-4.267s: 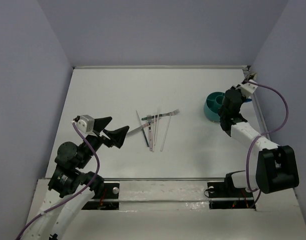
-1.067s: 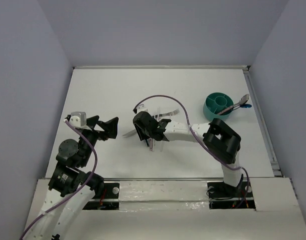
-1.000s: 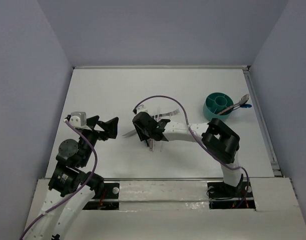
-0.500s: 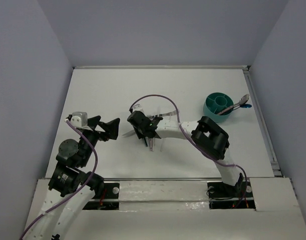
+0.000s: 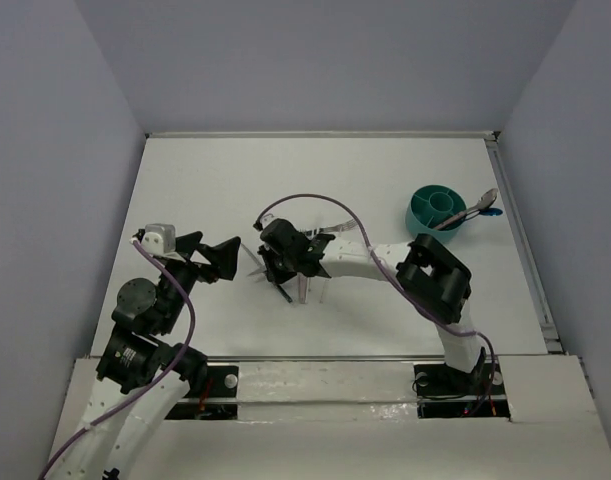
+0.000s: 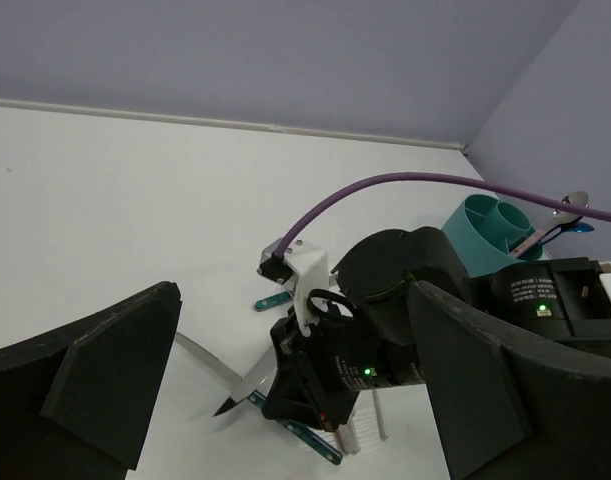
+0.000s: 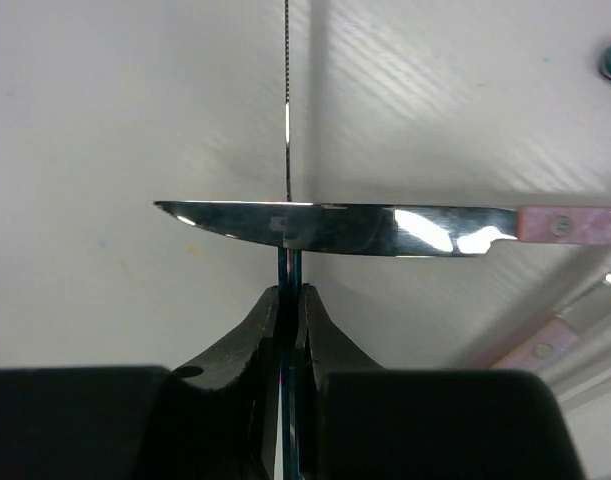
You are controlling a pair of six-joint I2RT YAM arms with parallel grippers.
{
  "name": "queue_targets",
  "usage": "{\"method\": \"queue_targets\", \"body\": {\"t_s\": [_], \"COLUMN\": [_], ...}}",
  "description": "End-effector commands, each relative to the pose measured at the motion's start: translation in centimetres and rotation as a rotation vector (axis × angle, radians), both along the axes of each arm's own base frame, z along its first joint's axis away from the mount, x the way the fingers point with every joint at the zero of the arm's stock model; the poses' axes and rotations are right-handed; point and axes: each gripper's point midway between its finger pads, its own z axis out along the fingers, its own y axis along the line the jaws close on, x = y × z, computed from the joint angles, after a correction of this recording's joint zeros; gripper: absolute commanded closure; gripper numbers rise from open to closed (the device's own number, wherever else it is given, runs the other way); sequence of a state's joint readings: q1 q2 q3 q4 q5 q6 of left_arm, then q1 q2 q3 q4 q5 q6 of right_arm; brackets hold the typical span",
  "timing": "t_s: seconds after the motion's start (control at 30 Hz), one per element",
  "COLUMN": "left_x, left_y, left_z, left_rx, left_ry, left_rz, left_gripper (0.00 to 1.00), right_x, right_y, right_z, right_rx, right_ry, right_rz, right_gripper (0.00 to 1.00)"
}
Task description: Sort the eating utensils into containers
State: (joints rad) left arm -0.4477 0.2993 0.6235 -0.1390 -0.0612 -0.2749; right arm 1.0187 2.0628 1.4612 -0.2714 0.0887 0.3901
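I will release the teal-handled utensil from my right gripper so that it ends up in the teal cup's outer section (image 5: 418, 209) facing the pile of utensils.
My right gripper (image 5: 275, 268) is low over the pile of utensils (image 5: 307, 285) in the middle of the table. It is shut on a thin teal-handled utensil (image 7: 290, 300) that I see edge-on. A knife with a silver blade and pink handle (image 7: 385, 228) lies across just beyond the fingertips. The left wrist view shows the right gripper (image 6: 305, 395) with a teal handle (image 6: 320, 448) sticking out below it. The teal cup (image 5: 432, 213) stands at the back right with a silver spoon and a blue spoon (image 5: 480, 208) leaning in it. My left gripper (image 5: 210, 258) is open and empty, left of the pile.
A grey-green fork (image 5: 330, 229) and pale sticks lie under the right arm. Another teal handle end (image 6: 275, 298) lies behind the right gripper. A purple cable (image 6: 425, 185) arcs over the arm. Walls enclose the table at the left, back and right.
The right arm came from the cup to the pile. Over the last second its gripper shifted a little left with the thin utensil in its jaws. The left gripper has barely moved.
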Motion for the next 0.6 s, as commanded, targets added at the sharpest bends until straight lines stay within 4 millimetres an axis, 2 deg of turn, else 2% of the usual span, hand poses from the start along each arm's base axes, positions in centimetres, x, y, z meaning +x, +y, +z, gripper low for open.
{"method": "queue_targets", "body": {"t_s": [0.0,0.03,0.13,0.27,0.33,0.4,0.43,0.47,0.5,0.53,0.57], "left_x": [-0.2,-0.2,-0.3,-0.3,-0.3,-0.3,-0.4,-0.3,-0.4,-0.5,-0.7], "left_y": [0.1,0.1,0.1,0.4,0.5,0.8,0.9,1.3,1.5,1.8,1.9], "left_z": [2.6,2.6,2.8,2.9,3.0,3.1,3.3,3.4,3.6,3.8,4.1], "left_rx": [-0.040,-0.038,-0.040,-0.041,-0.042,-0.043,-0.046,-0.048,-0.053,-0.057,-0.063], "left_ry": [-0.064,-0.065,-0.069,-0.075,-0.076,-0.079,-0.086,-0.088,-0.093,-0.099,-0.114], "left_rz": [-0.001,0.001,-0.002,0.012,0.016,0.028,0.035,0.053,0.061,0.076,0.076], "left_gripper": [0.01,0.01,0.01,0.01,0.01,0.01,0.01,0.01,0.01,0.01,0.01], "right_x": [-2.2,-3.7,-5.9,-7.0,-6.9,-5.6,-4.1,-3.6,-2.5,-1.6,0.5], "right_y": [3.9,4.5,5.4,5.9,5.6,5.4,4.8,4.4,3.6,2.9,1.5], "right_z": [7.9,8.6,11.1,14.0,14.1,15.9,15.6,15.8,17.1,17.2,16.7], "right_rx": [0.314,0.358,0.455,0.539,0.541,0.581,0.576,0.583,0.600,0.600,0.584], "right_ry": [0.055,0.101,0.135,0.133,0.129,0.060,0.013,-0.006,-0.051,-0.077,-0.121], "right_rz": [0.168,0.241,0.372,0.441,0.419,0.375,0.307,0.269,0.223,0.180,0.088], "right_gripper": [1.00,1.00,1.00,1.00,1.00,1.00,1.00,1.00,1.00,1.00,1.00]}}
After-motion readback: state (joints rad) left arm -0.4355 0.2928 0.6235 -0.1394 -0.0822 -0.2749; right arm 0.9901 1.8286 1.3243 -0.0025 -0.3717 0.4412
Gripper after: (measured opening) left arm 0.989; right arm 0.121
